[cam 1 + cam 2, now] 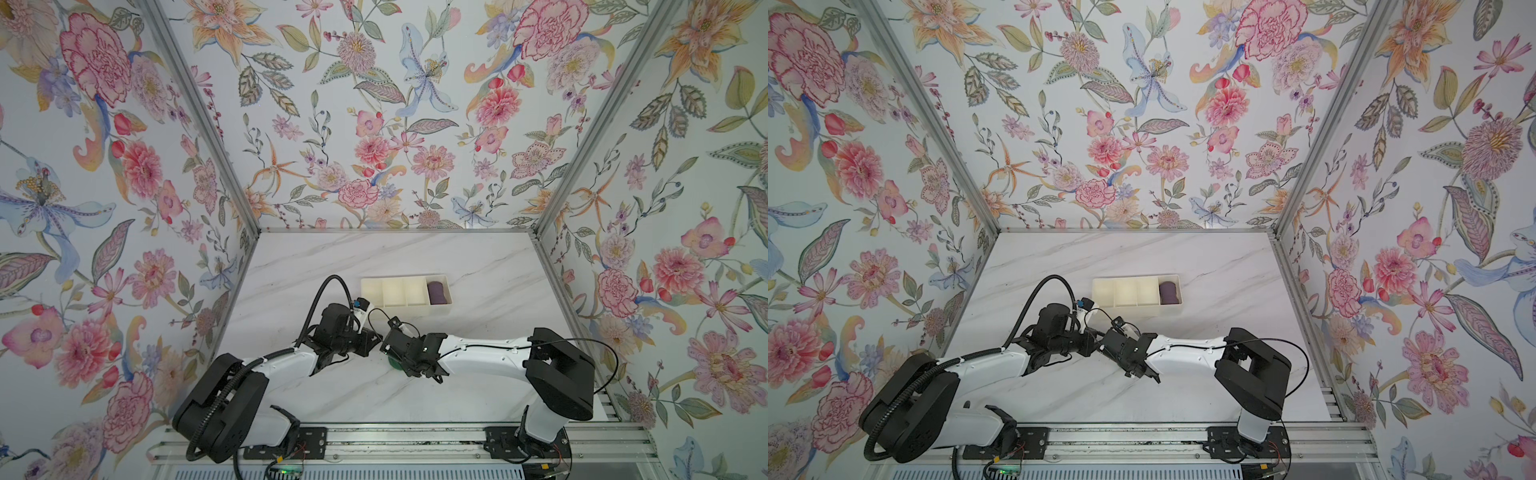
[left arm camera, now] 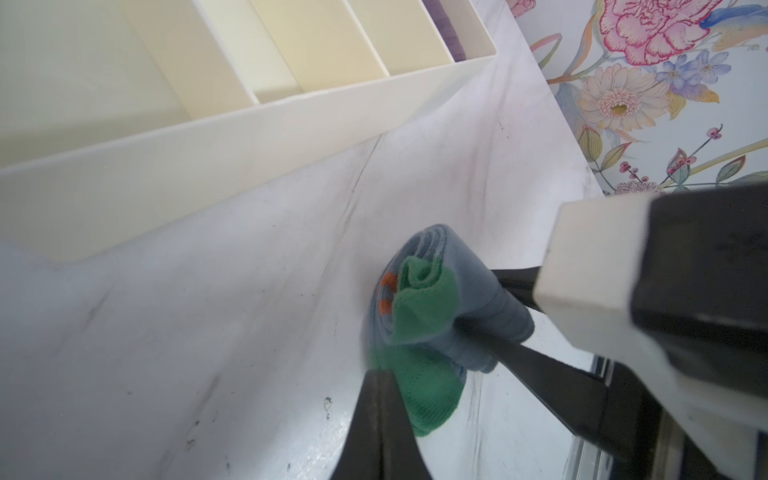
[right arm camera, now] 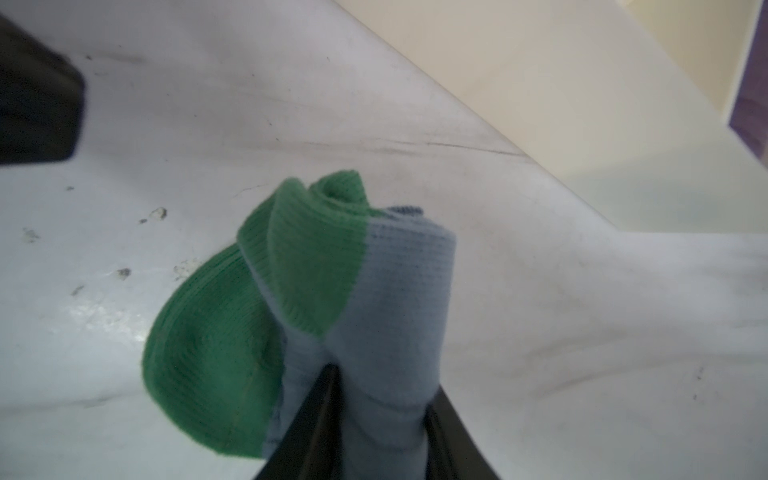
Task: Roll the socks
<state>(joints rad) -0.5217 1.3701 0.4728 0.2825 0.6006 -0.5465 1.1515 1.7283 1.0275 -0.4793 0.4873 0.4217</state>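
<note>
The green toe flap sticks out beside the roll, so next my right gripper regrips the roll's blue-grey end [image 3: 385, 404] while my left gripper presses the flap in.
The socks [image 3: 395, 299] are a blue-grey roll with a green heel wrapped round one end and orange stripes [image 2: 386, 305] showing. A green toe flap [image 3: 208, 365] hangs loose beside the roll. My right gripper [image 3: 384, 380] has one finger pressed on each side of the roll's blue-grey end, seen also in the left wrist view [image 2: 478, 301]. My left gripper [image 2: 380, 374] is shut with nothing between its fingers, its tip at the edge of the green toe [image 2: 424, 390]. In a top view only a green sliver of the socks [image 1: 392, 362] shows under the right wrist.
A cream organizer tray [image 1: 405, 307] [image 1: 1138, 308] [image 2: 208, 158] with several compartments stands just behind both grippers on the marble table. Its rightmost compartment holds a dark purple rolled bundle [image 1: 437, 291] [image 1: 1169, 292]. Floral walls close in the left, right and back.
</note>
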